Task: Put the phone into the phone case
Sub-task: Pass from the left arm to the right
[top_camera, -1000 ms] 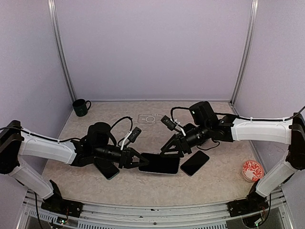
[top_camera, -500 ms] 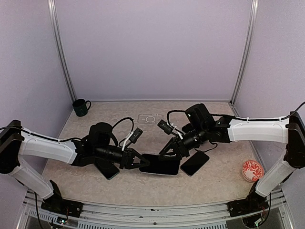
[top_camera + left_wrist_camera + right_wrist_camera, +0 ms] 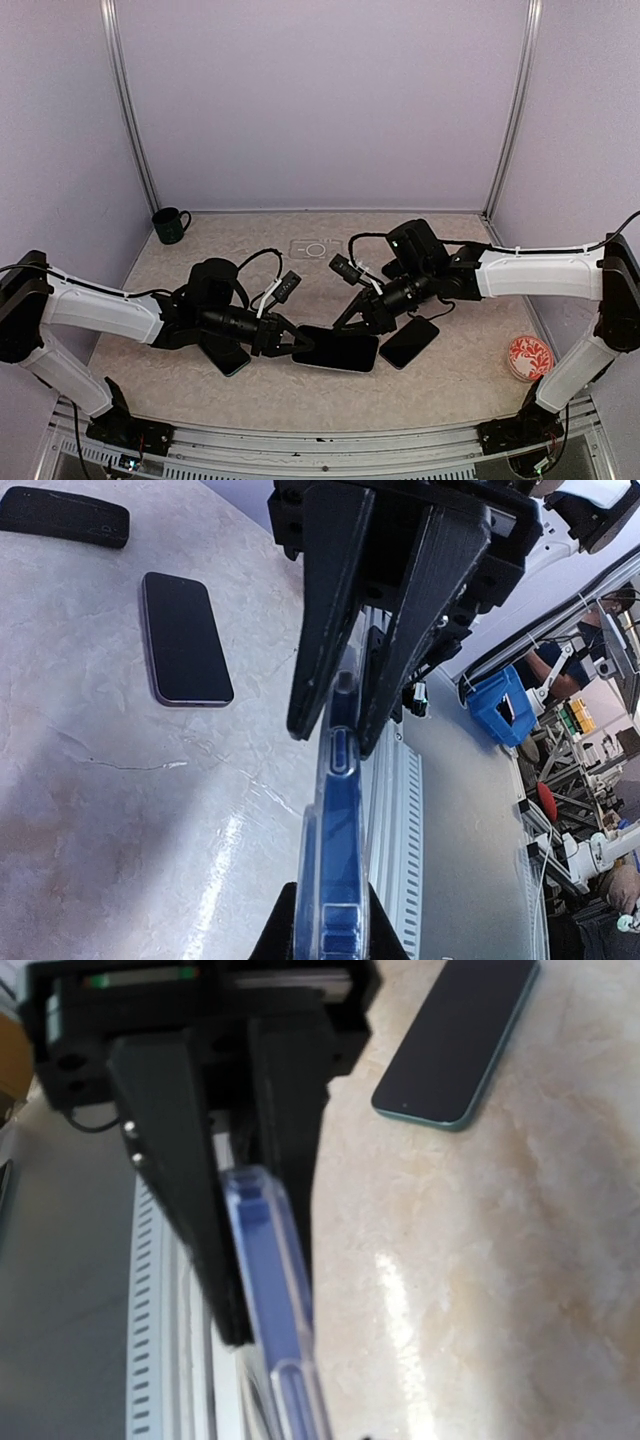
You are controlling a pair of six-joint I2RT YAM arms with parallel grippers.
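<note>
The blue phone's edge lies at a slant in my right gripper, so my right gripper needs to open and take the phone's edge straight point(image 3: 306, 1415) before my left gripper lets go of the phone's far end.
A blue phone point(image 3: 337, 348) with a clear case rim around its edge hangs well above the table, held between both arms. My left gripper point(image 3: 292, 345) is shut on its left end; in the left wrist view the phone's edge point(image 3: 340, 860) rises from between my own fingertips. My right gripper point(image 3: 362, 322) clamps the other end, and its black fingers point(image 3: 320, 620) press on both faces there. The right wrist view shows the same edge point(image 3: 275, 1290) running toward the left gripper's fingers point(image 3: 190, 1190). My right fingertips are out of that view.
A dark phone point(image 3: 408, 342) lies on the table right of the held one. Another phone point(image 3: 225, 355) lies under the left arm. A clear case point(image 3: 315, 248) lies at the back middle, a green mug point(image 3: 170, 225) at the back left, a red dish point(image 3: 529, 357) at the right.
My right gripper has come down a little to the left and closed its jaws on the phone's right end. The left gripper has kept its hold without moving.
</note>
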